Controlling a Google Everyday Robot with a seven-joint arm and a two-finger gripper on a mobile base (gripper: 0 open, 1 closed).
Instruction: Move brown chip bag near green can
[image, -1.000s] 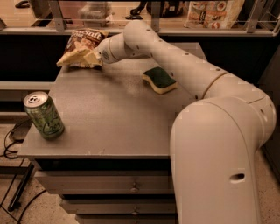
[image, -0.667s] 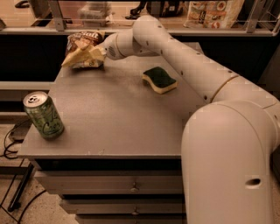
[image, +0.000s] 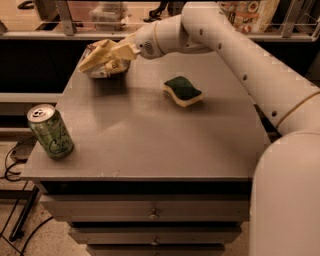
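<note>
The brown chip bag will leave my gripper and stay on the grey table (image: 100, 100) between the green can and the sponge, closer to the can.
The brown chip bag (image: 109, 68) hangs crumpled just above the far left part of the grey table (image: 150, 135). My gripper (image: 98, 54) reaches in from the right and is on top of the bag, its pale fingers (image: 106, 50) closed on the bag's upper part and hiding most of its lettering. The green can (image: 50, 131) stands upright near the table's front left corner, well apart from the bag and the gripper.
A green-and-yellow sponge (image: 182, 91) lies right of centre toward the back. My white arm (image: 240, 55) spans the table's back right. A railing and shelves with packages run behind the table. Cables lie on the floor at left.
The gripper has closed on the bag's top and moved up. The bag has shifted slightly right and looks more squashed. Can and sponge have not moved.
</note>
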